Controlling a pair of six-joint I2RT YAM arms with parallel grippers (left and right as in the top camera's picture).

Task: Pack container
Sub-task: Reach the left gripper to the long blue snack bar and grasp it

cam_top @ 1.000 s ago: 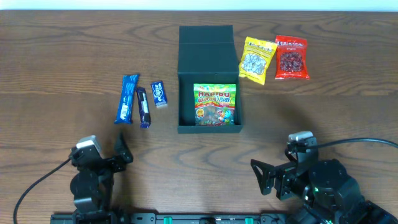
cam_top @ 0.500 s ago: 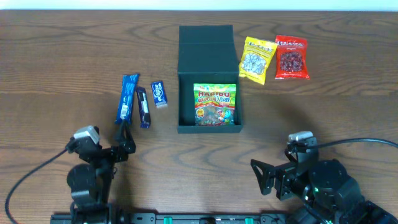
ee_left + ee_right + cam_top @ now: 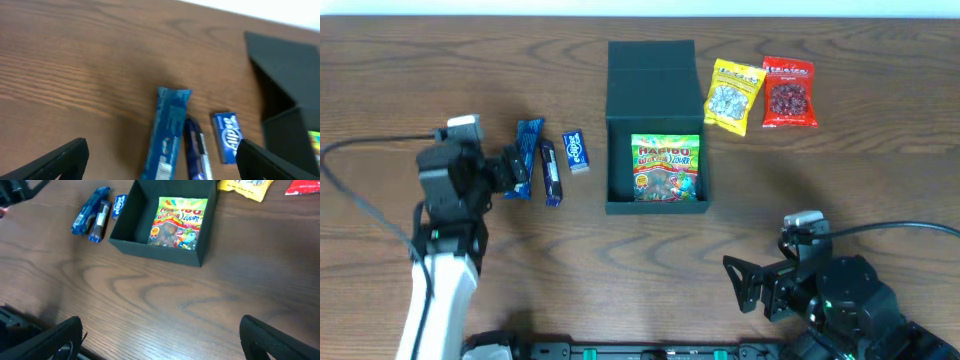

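The long blue bar beside the dark blue bar has a near end (image 3: 523, 186) (image 3: 162, 164), and my left gripper should go there next and close on it.
The dark green-black container (image 3: 657, 207) stands open at mid-table, its flap lid (image 3: 651, 78) laid back, with a colourful gummy packet (image 3: 666, 167) inside; it also shows in the right wrist view (image 3: 131, 217). Left of it lie a long blue bar (image 3: 530, 140), a dark blue bar (image 3: 551, 172) and a small blue packet (image 3: 576, 151). My left gripper (image 3: 514, 170) is open, hovering over the long blue bar (image 3: 169, 131), holding nothing. My right gripper (image 3: 745, 283) is open and empty near the front edge.
A yellow packet (image 3: 734, 95) and a red packet (image 3: 789, 92) lie right of the lid at the back. A cable (image 3: 360, 215) trails from the left arm. The right arm's gripper and wrist fill the front right corner.
My left arm has swung forward from the front edge to the blue bars, its gripper now over the long blue bar. The right arm has not moved.
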